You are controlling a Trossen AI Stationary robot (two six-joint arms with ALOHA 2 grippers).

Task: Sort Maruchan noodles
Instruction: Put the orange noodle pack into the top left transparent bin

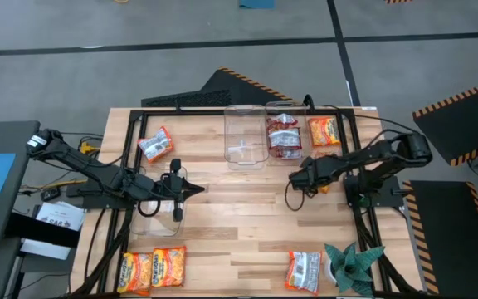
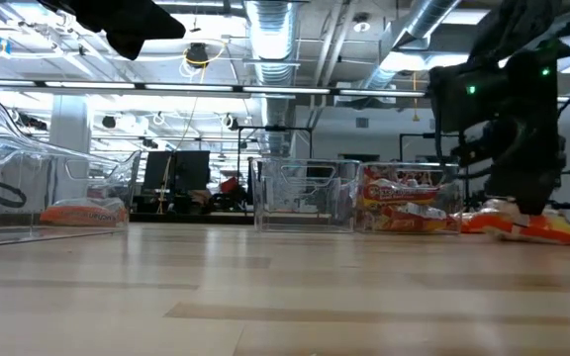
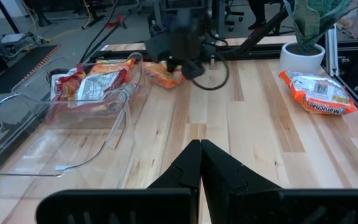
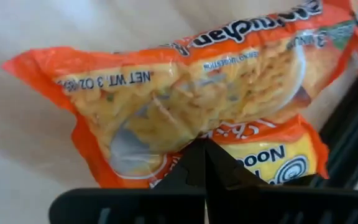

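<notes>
Next, I let go of the orange Maruchan packet with my right gripper on the bare wood in the middle of the table (image 1: 250, 211).
My right gripper (image 1: 305, 176) is at the table's right side, shut (image 4: 204, 146), with its tips over two overlapping orange-yellow Maruchan packets (image 4: 185, 81) lying on the table (image 3: 165, 74), (image 2: 527, 227). My left gripper (image 1: 196, 189) is shut (image 3: 201, 146) and empty over the table's middle left. More white-red packets lie in a clear bin (image 1: 285, 134) at the far edge. Another orange packet (image 1: 324, 131) lies beside that bin. One packet (image 1: 156, 146) lies at the far left, two orange ones (image 1: 152, 267) at the near left, and a white-red one (image 1: 304, 271) at the near right. My right gripper's shut fingertips (image 4: 194, 163) hold the one orange packet (image 4: 166, 140) by a fold in its middle, coming from above. The packet lies on the table.
An empty clear bin (image 1: 246, 133) stands left of the filled one. Another clear bin (image 1: 160, 218) stands near my left gripper. A teal spiky plant in a white pot (image 1: 351, 264) stands at the near right corner. A black frame (image 1: 135, 124) runs round the table.
</notes>
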